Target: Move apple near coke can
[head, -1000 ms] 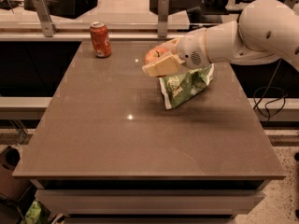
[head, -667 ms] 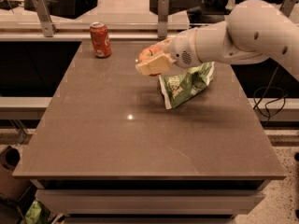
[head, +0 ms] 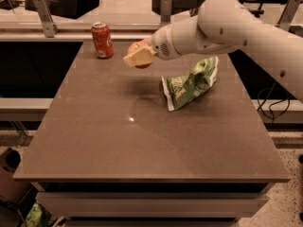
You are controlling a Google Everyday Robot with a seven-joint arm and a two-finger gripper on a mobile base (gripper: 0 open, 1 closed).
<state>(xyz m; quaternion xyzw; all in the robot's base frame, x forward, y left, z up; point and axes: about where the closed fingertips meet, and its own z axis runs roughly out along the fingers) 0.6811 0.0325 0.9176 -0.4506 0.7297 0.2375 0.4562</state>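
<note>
The robot's gripper should release the apple on the brown table [head: 126, 60] next to the red coke can, toward the snack bag.
The red coke can [head: 102, 40] stands upright at the back left of the brown table [head: 142, 136]. My gripper [head: 139, 56] is shut on the red-orange apple [head: 140, 50] and holds it above the table, a short way right of the can. The cream fingers [head: 138, 57] cover most of the apple; only its top and lower edge show. The white arm reaches in from the upper right.
A green-and-white snack bag [head: 191, 82] lies on the table right of centre, below the arm. Metal posts [head: 43, 14] and a rail run behind the table's back edge. Dark boxes sit on the counter beyond.
My gripper has carried the apple leftward and a little toward the back, away from the snack bag and closer to the coke can.
</note>
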